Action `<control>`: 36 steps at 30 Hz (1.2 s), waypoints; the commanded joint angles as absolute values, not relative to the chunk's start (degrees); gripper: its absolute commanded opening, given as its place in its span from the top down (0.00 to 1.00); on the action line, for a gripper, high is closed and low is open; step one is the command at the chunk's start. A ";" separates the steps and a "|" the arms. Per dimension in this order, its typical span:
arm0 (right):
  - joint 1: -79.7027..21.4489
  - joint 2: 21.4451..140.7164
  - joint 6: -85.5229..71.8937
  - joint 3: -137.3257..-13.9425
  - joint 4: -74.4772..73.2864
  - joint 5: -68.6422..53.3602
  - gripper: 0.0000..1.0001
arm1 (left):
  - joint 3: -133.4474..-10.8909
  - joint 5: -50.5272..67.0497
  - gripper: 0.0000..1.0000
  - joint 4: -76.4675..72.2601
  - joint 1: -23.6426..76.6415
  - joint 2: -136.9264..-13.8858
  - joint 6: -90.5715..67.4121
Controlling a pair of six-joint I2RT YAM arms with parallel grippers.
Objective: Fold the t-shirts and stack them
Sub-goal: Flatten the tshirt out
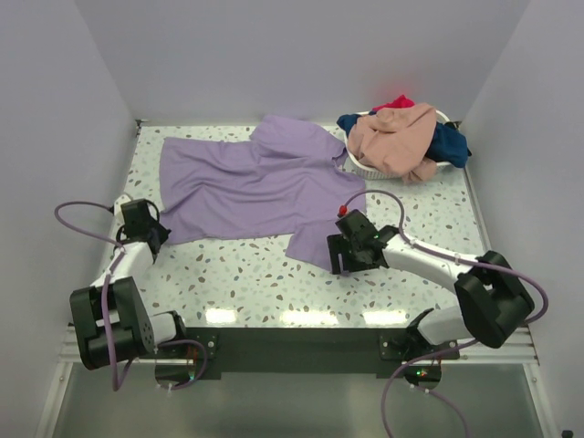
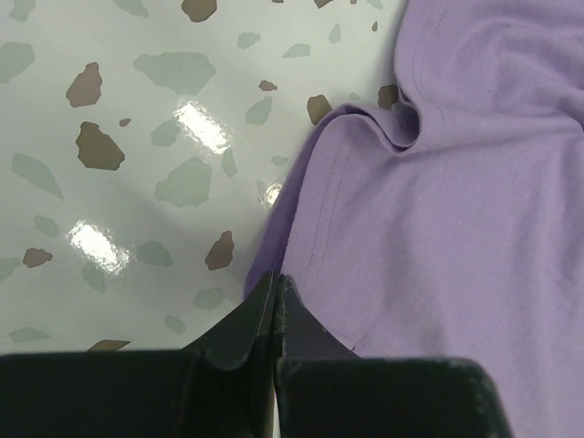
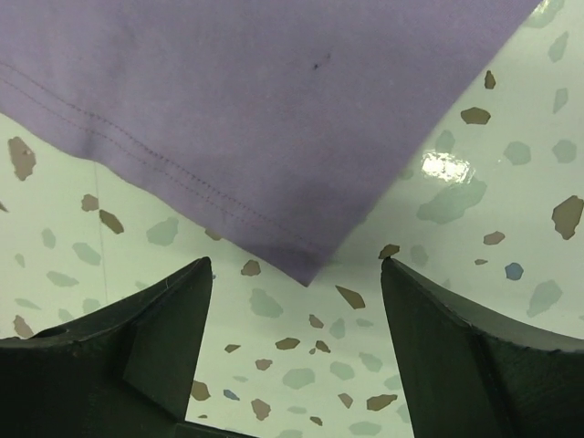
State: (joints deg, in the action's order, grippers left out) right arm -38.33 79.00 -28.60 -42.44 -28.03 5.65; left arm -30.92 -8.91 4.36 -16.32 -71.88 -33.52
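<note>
The t-shirt's hem is bunched up above its corner, so next my left gripper opens, grabs the t-shirt's near edge [image 1: 179,242] next to that corner and pulls the hem straight.
The lavender-purple t-shirt [image 1: 251,187] lies spread on the table, wrinkled, one sleeve toward the basket. My left gripper [image 1: 155,239] is at its near-left corner. In the left wrist view the fingertips [image 2: 276,279] are pressed together right on the shirt's hem edge [image 2: 319,228], which looks slightly lifted. My right gripper [image 1: 343,262] is open at the shirt's near-right corner. In the right wrist view that corner [image 3: 306,269] lies flat between my spread fingers [image 3: 173,310]. Peach-pink [image 1: 397,137], navy [image 1: 451,143] and red [image 1: 394,102] shirts are piled in the basket.
The white oval basket [image 1: 368,169] stands at the back right, touching the lavender sleeve. Grey walls enclose the table on the left, back and right. Bare speckled tabletop [image 1: 246,274] lies between the shirt and the arm bases.
</note>
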 commanded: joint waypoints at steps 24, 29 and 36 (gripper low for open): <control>-40.43 88.60 -31.99 -41.04 -22.15 11.42 0.98 | -27.87 -13.97 0.33 6.68 -12.92 -63.46 -35.24; -40.43 86.05 -31.29 -43.32 -24.08 12.92 1.00 | -25.93 -15.82 0.32 9.75 -12.57 -62.41 -36.03; -40.43 83.67 -30.76 -43.16 -23.91 12.30 1.00 | -25.66 -16.96 0.32 11.43 -12.48 -62.40 -37.00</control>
